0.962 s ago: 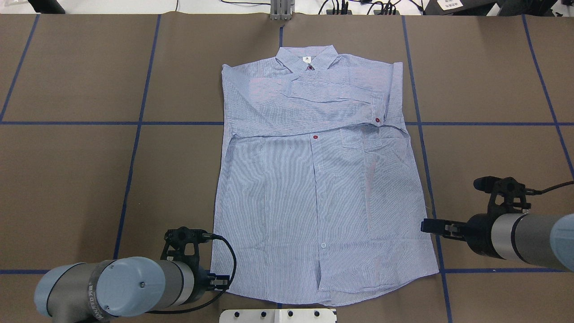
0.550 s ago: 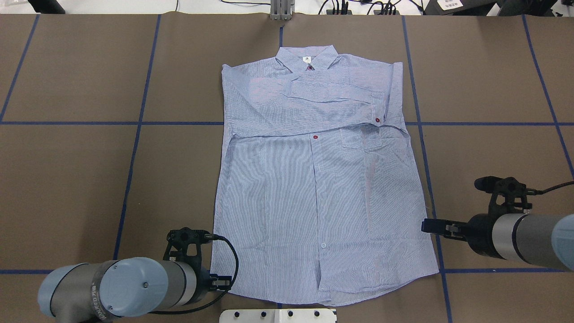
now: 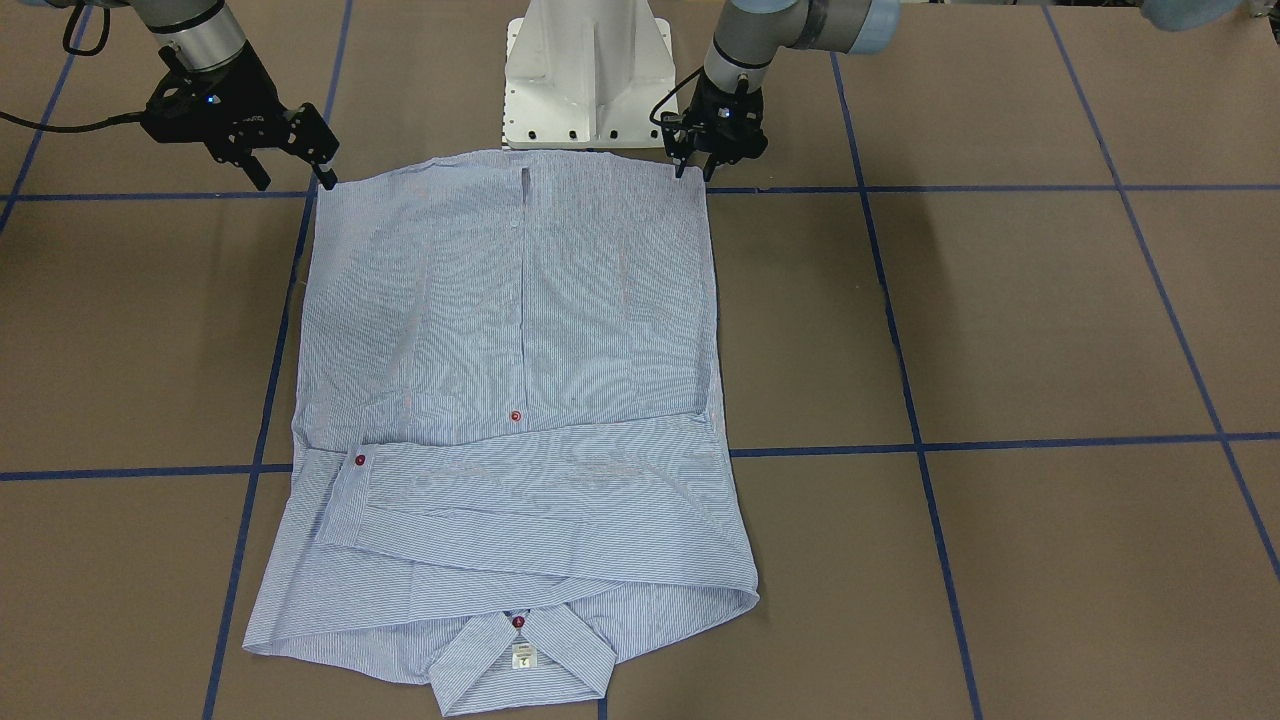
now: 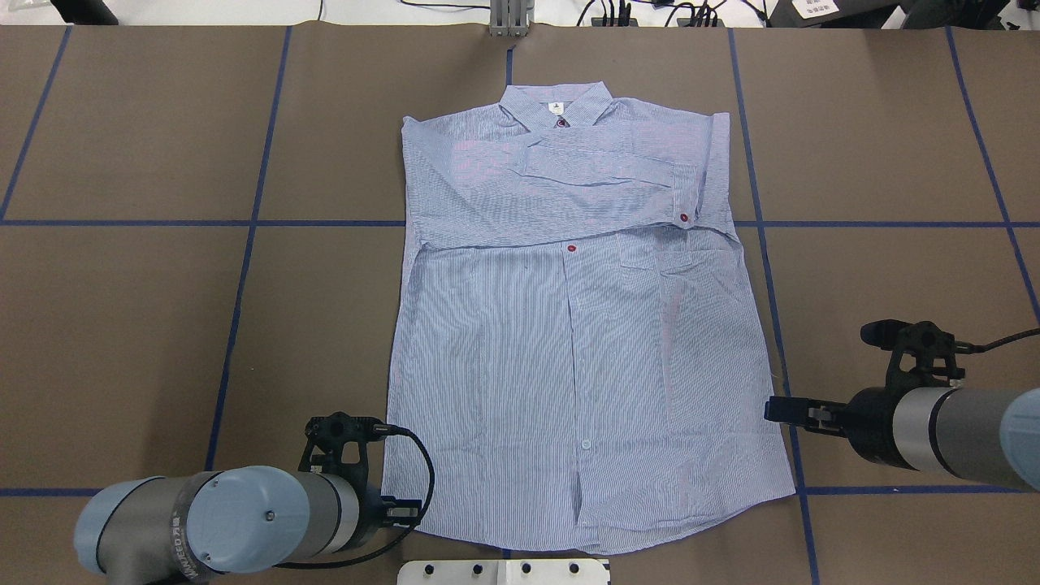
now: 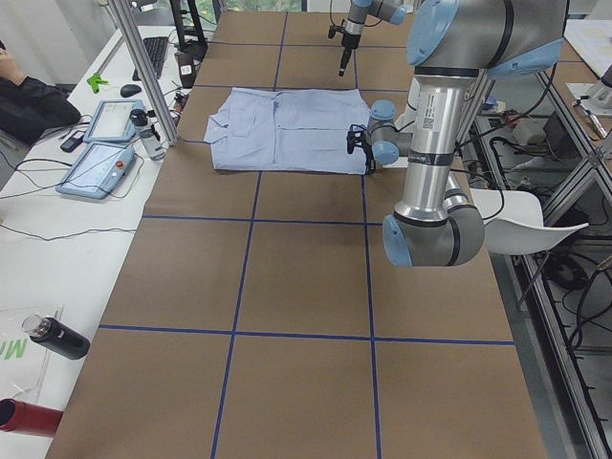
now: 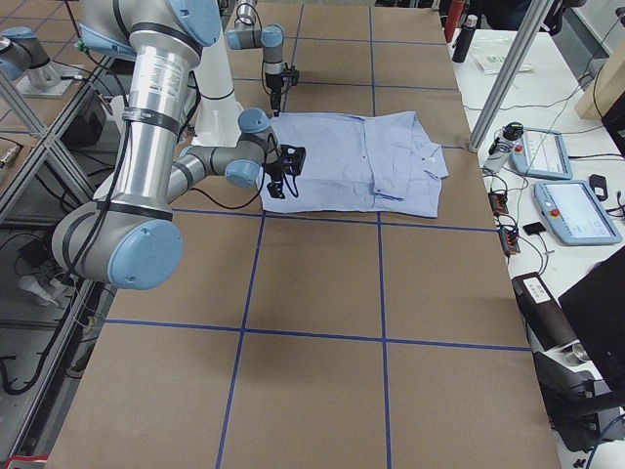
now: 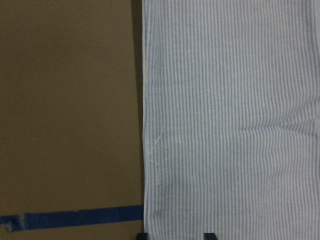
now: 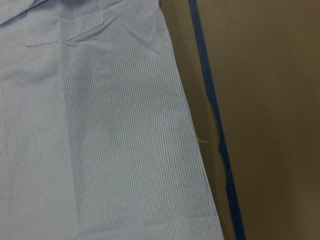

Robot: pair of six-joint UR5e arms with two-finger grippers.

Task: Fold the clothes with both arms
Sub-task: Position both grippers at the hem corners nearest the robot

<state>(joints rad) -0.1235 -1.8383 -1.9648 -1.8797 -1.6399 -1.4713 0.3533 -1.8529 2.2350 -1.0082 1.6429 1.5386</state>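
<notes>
Next, my right gripper grabs the light blue striped shirt by its hem corner (image 3: 325, 187) beside the blue tape crossing, opposite my left gripper's corner.
The light blue striped shirt (image 4: 569, 341) lies flat, front up, collar at the far side, with both sleeves folded across the chest. My left gripper (image 4: 402, 512) sits at the near left hem corner, open. One of its fingertips (image 7: 210, 235) is at the left side edge of the cloth, the other over the cloth (image 7: 230, 115), in the left wrist view. My right gripper (image 4: 772, 409) hovers at the shirt's right side edge, a little above the hem. In the front-facing view the right gripper (image 3: 293, 172) has its fingers spread open and holds nothing. The left gripper (image 3: 697, 168) points down at its corner. The right wrist view shows shirt, brown table and a blue tape line.
The white pedestal base (image 3: 588, 80) stands just behind the hem. Blue tape lines (image 4: 244, 268) grid the brown table. A control tablet (image 5: 96, 167), a bottle (image 5: 57, 337) and a seated person (image 5: 29, 100) are beyond the far table edge.
The left arm has crept slightly right and toward the near edge at the hem corner. The right arm and the shirt have stayed put.
</notes>
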